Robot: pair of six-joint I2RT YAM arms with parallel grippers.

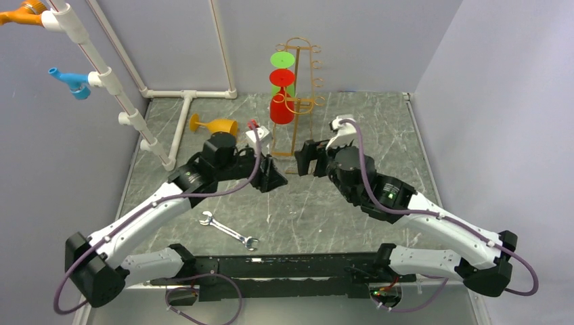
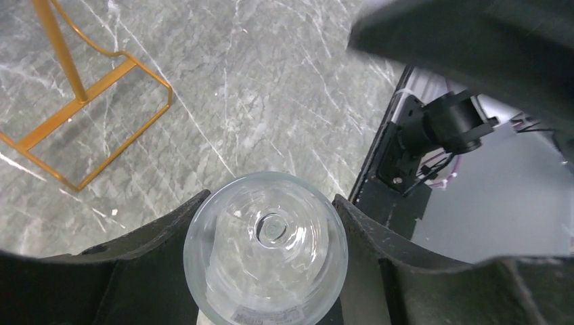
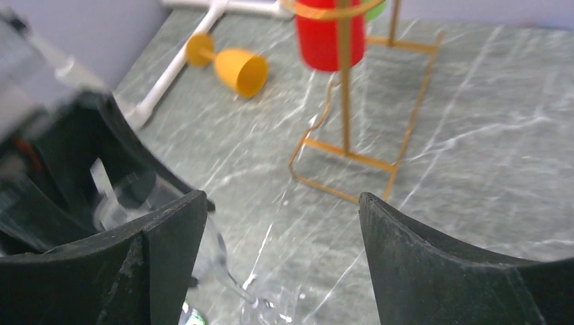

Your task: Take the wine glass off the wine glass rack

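Next, I should lower the clear wine glass with my left gripper and let go of it on the grey table [image 1: 309,195] [image 2: 210,153] in front of the rack's base. The glass is still held above the table, so it's too early to open the gripper.
The gold wire wine glass rack [image 1: 298,81] stands at the back centre, with a red wine glass [image 1: 281,101] and a green one [image 1: 283,61] hanging on it. My left gripper [image 2: 271,200] is shut on a clear wine glass [image 2: 265,247], seen mouth-on between the fingers, in front of the rack's base [image 2: 88,115]. In the top view the left gripper [image 1: 271,177] is high in front of the rack. My right gripper [image 3: 282,200] is open and empty, facing the rack [image 3: 345,115]. The clear glass [image 3: 216,264] shows blurred by its left finger. The right gripper [image 1: 306,159] is high above the table, in front of the rack.
A yellow wine glass [image 1: 215,126] lies on its side left of the rack, next to the white pipe frame [image 1: 183,115]. A wrench [image 1: 229,231] lies on the near table. Blue [image 1: 71,81] and orange fittings hang on the pipe at top left.
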